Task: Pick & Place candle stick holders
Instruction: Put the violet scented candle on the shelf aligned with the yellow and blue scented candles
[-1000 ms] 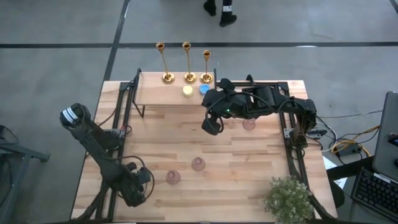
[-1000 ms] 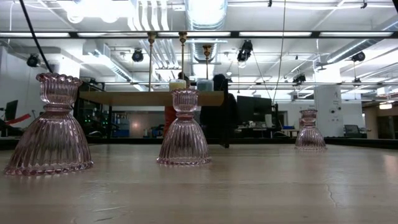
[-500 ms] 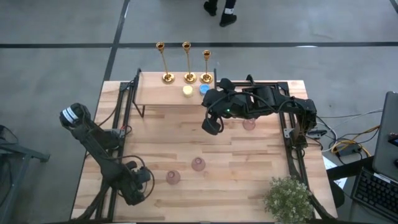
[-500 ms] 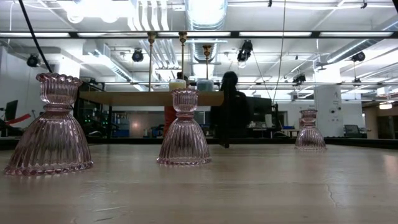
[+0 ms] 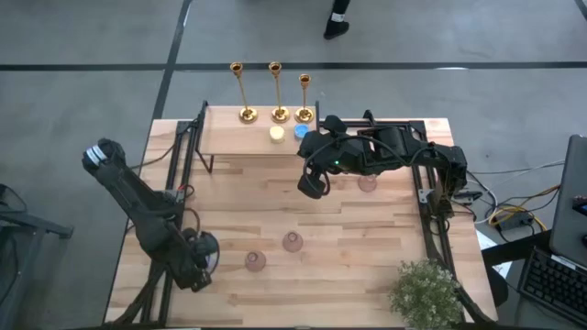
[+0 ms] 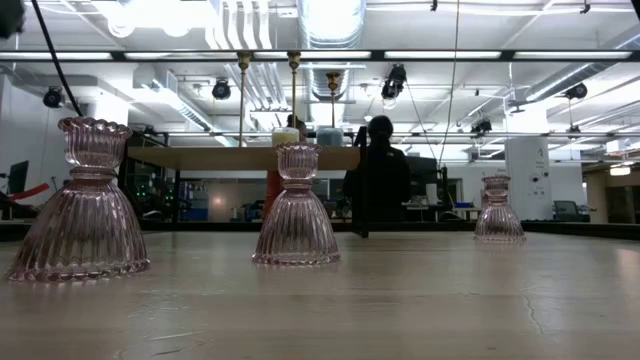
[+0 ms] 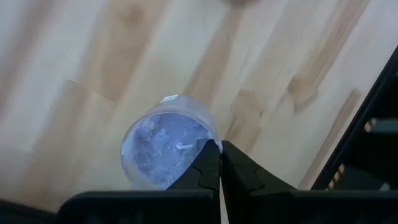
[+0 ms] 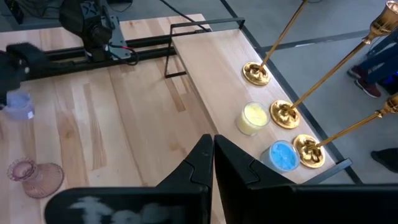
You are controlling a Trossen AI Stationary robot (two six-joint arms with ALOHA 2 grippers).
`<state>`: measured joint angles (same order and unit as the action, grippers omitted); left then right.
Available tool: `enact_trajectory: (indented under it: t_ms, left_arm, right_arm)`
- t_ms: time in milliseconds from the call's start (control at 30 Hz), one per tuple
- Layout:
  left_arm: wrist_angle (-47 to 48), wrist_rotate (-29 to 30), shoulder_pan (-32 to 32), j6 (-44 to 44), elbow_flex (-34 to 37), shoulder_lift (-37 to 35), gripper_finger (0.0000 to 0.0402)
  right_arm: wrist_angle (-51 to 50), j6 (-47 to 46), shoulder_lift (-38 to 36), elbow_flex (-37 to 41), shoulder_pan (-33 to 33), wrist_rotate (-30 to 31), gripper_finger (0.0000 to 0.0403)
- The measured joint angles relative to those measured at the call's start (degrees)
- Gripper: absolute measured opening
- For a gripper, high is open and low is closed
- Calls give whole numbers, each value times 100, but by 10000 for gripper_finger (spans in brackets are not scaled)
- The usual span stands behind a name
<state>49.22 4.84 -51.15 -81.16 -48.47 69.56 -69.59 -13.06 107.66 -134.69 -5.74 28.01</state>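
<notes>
Next, I let go of the purple candle, now near the table's front corner, with my left gripper on the shelf (image 5: 249, 133) beside the yellow candle, before the end gold holder.
Three gold candle stick holders (image 5: 246, 114) (image 5: 280, 114) (image 5: 304, 114) stand on their round bases on a raised wooden shelf (image 5: 229, 142) at the table's far edge. The right wrist view shows them slanting (image 8: 286, 112). My left gripper (image 5: 196, 262) is near the table's front left corner, shut on a pale purple candle (image 7: 163, 149), which also shows in the right wrist view (image 8: 17, 104). My right gripper (image 5: 312, 188) hangs shut and empty above the table's far middle. My left gripper has its fingertips (image 7: 211, 155) shut together on the purple candle's rim (image 7: 204, 138), at the side nearest the gripper. The fingers come steeply from above. In the right wrist view the candle hangs below the gripper, upright, seemingly clear of the tabletop.
A yellow candle (image 5: 276, 134) and a blue candle (image 5: 300, 131) sit on the shelf before the gold holders. Pink glass holders stand on the table (image 5: 255, 261) (image 5: 292, 242) (image 5: 367, 183). A potted plant (image 5: 426, 291) fills the front right corner. A person (image 6: 378, 175) stands beyond the table.
My left gripper has risen and drawn a little toward the table's far edge, its arm swinging with it. The person beyond the table has walked on.
</notes>
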Motion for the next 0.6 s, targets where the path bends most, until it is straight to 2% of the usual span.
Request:
enact_trajectory:
  t_ms: [133, 267, 600]
  left_arm:
    - [797, 470, 334, 142, -496, -377, 1]
    - [1419, 794, 965, 839, -1195, -418, 1]
    - [2338, 797, 3547, 3537, -2984, 248, 1]
  right_arm:
    - [-8, 0, -2, 0, -47, -4, 8]
    - [-39, 1, -2, 0, -120, -15, 8]
    - [-103, -215, -16, 0, -289, -17, 8]
